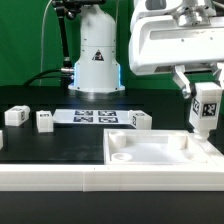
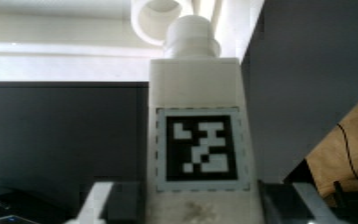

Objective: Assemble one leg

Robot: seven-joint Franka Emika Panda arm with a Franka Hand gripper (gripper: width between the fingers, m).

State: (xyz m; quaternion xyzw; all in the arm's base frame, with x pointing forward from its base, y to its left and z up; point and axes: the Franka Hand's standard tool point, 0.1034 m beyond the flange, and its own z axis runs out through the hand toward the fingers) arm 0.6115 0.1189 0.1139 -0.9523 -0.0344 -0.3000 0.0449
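Next, I let go of the leg with my gripper as it stands upright in the white panel's front corner (image 1: 193,156) (image 2: 160,18) farthest from the marker board.
My gripper (image 1: 203,88) is at the exterior view's right, shut on a leg (image 1: 206,109). The leg is a white block with a black-and-white tag, held upright in the air above the wide white tray-like panel (image 1: 160,152). In the wrist view the leg (image 2: 201,120) fills the middle, with the fingers (image 2: 108,200) pressed against its sides near its base. A round peg shows at its far end. Three more legs (image 1: 16,116) (image 1: 44,121) (image 1: 139,121) lie on the black table.
The marker board (image 1: 92,117) lies flat in the middle of the table, in front of the robot base (image 1: 97,60). A white ledge (image 1: 60,178) runs along the table's front edge. A green backdrop stands behind.
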